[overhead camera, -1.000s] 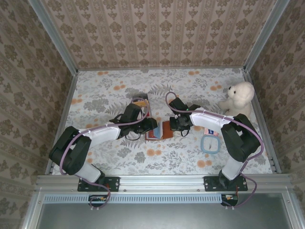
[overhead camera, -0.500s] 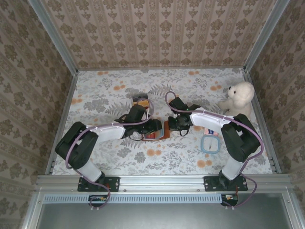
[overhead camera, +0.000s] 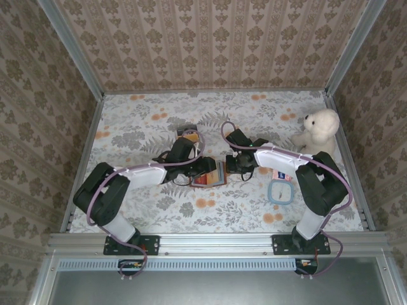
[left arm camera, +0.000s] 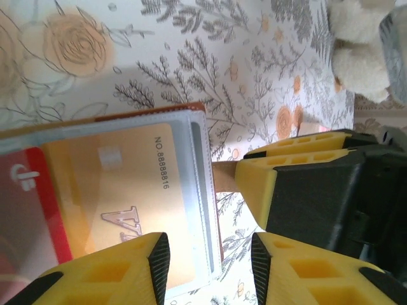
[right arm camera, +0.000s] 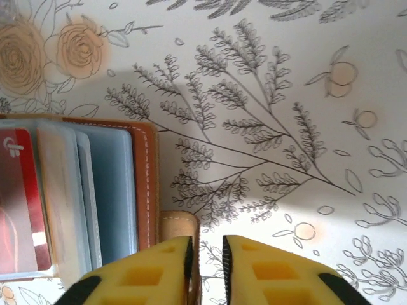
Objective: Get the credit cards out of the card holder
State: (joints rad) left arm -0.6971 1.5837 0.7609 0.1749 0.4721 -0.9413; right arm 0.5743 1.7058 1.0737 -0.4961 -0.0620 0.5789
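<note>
My right gripper, which sits at the tan strap, should move over to the gold card next while my left gripper shifts aside toward the red card.
The card holder (overhead camera: 210,177) lies open on the floral table between my two grippers. Its clear sleeves hold a gold card (left arm camera: 121,190) and a red card (left arm camera: 25,190); the red card (right arm camera: 19,197) and the brown leather edge (right arm camera: 147,184) are also in the right wrist view. My left gripper (left arm camera: 210,270) is open, one finger over the gold card, with the sleeves' corner in the gap. My right gripper (right arm camera: 206,267) is just right of the holder, its jaws a narrow slit apart. The holder's tan strap (right arm camera: 181,222) rests against its left pad.
A white teddy bear (overhead camera: 318,130) sits at the far right. A small black box (overhead camera: 187,135) stands just behind the left gripper. A light blue square item (overhead camera: 280,191) and a loose card (overhead camera: 283,175) lie beside the right arm.
My right gripper's jaws have parted slightly from shut. The left arm has shifted a little to the right over the holder, and the holder's sleeves have turned over to the right.
</note>
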